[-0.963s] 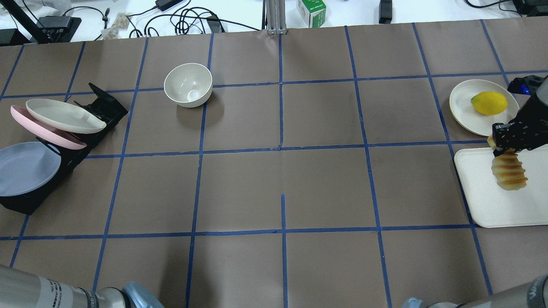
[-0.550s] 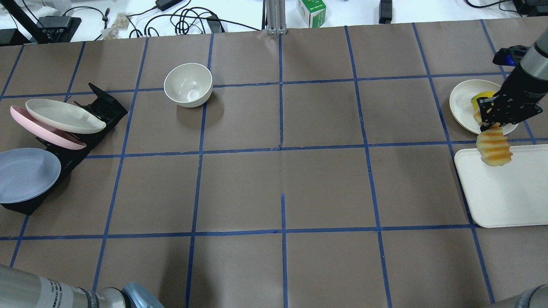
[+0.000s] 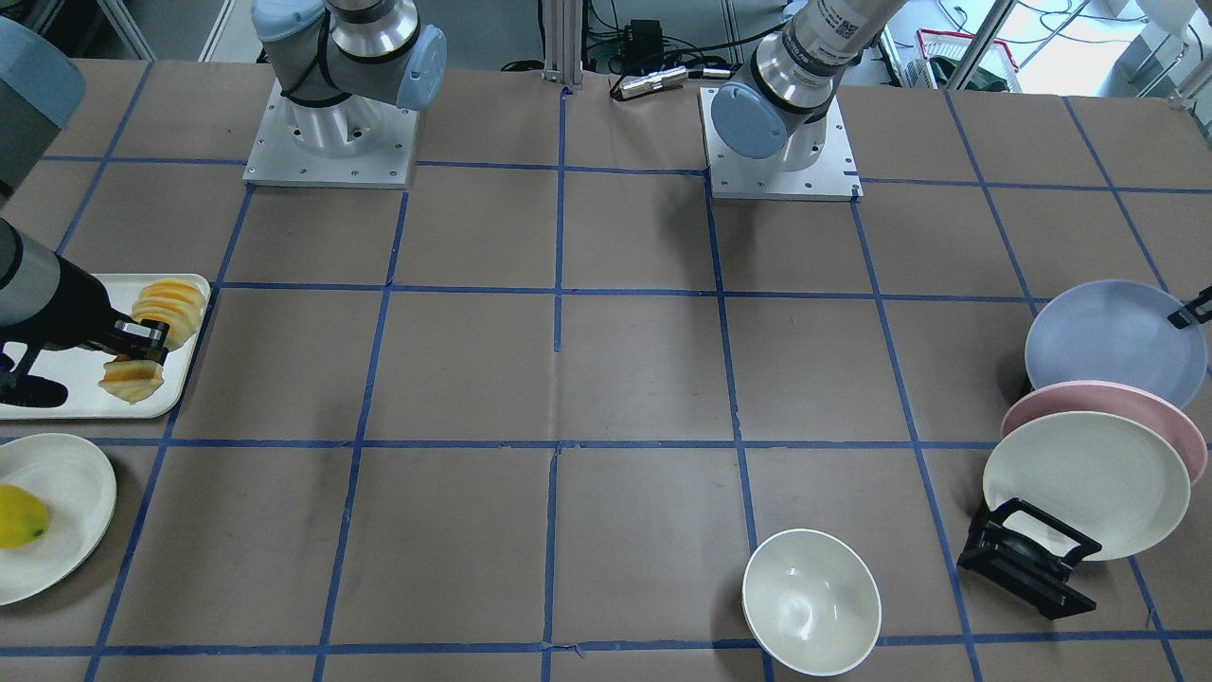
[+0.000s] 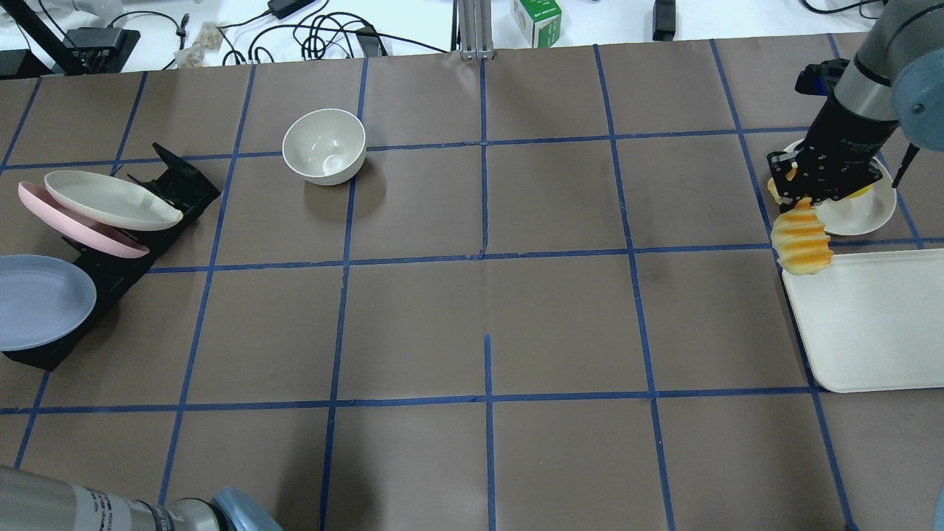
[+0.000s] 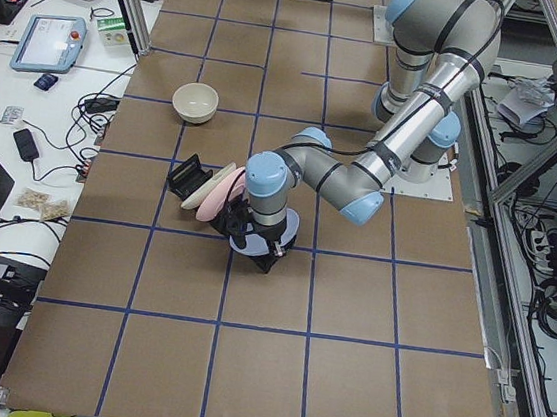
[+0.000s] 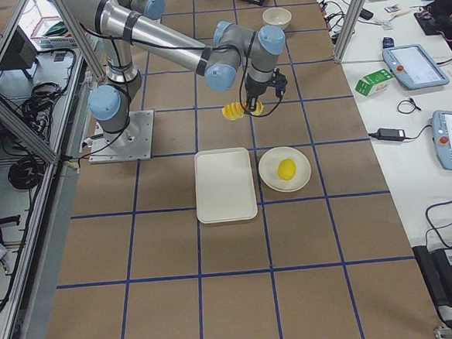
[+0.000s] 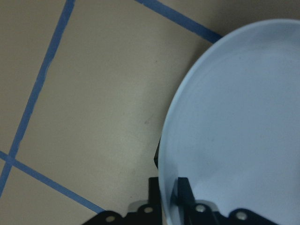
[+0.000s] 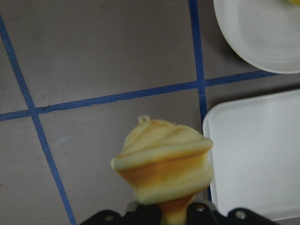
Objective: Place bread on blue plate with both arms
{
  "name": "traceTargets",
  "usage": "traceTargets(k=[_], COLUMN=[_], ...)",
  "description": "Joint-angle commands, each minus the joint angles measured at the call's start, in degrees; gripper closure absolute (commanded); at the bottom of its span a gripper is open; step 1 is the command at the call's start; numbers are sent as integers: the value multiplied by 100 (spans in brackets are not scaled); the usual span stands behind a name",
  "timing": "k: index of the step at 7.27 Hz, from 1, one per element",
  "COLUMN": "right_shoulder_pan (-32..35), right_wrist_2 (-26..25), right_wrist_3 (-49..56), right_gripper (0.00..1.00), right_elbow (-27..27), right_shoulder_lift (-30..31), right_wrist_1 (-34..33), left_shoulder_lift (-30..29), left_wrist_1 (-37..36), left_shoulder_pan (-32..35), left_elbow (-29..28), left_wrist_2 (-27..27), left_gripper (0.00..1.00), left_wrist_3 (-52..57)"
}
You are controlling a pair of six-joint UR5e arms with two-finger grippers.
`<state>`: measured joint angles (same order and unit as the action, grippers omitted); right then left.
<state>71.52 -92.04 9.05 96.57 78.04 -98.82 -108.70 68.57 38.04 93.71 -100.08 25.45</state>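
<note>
Next, the left gripper lets go of the blue plate on the blue line crossing in the middle of the table point(image 3: 552, 413), between the white tray and the rack.
The bread point(image 4: 802, 240) hangs from my right gripper point(image 4: 800, 193), which is shut on its middle. It is in the air over the left edge of the white tray point(image 4: 870, 317). It also shows in the right wrist view point(image 8: 164, 164) and the front view point(image 3: 169, 305). The blue plate point(image 4: 40, 302) is at the table's far left, by the black rack point(image 4: 173, 188). My left gripper point(image 7: 166, 187) is shut on the plate's rim point(image 7: 234, 140). That gripper is out of the overhead view.
A pink plate point(image 4: 81, 221) and a cream plate point(image 4: 110, 198) lean in the rack. A white bowl point(image 4: 324, 146) stands at the back left of centre. A cream plate point(image 3: 57, 511) with a yellow fruit point(image 3: 19, 516) sits beyond the tray.
My right gripper has carried the bread left and away from me, from over the tray to its left edge. The blue plate has been raised slightly by my left gripper.
</note>
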Motion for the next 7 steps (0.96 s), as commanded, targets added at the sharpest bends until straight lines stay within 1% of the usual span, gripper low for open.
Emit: traceTargets(k=[1,3,4,5,6,7], right_shoulder_pan=[142,300,397,441,546,704], right_wrist_2=[10,28,193,543,555,564], right_wrist_3=[-246,-246,-394,-709,-773,-852], right_gripper=[100,100,100,100,100,100], right_elbow=[-6,2,2,2,2,2], right_shoulder_lift=[18,9,-26,-17,-17,-17], right_wrist_1=[38,38,30,30,38,30], left_shoulder_lift=[488,1260,1542,1667,1712,1582], left_wrist_1=[1748,2999,3378,3704,3716,2820], left_shoulder_pan=[28,132,525,1060,1578,2106], left_elbow=[-492,-485,-398,-293,91,582], left_wrist_2=[-152,-100,266,844,1390,1682], left_gripper=[100,100,100,100,100,100], left_wrist_3=[100,40,13,-170,-224,-634])
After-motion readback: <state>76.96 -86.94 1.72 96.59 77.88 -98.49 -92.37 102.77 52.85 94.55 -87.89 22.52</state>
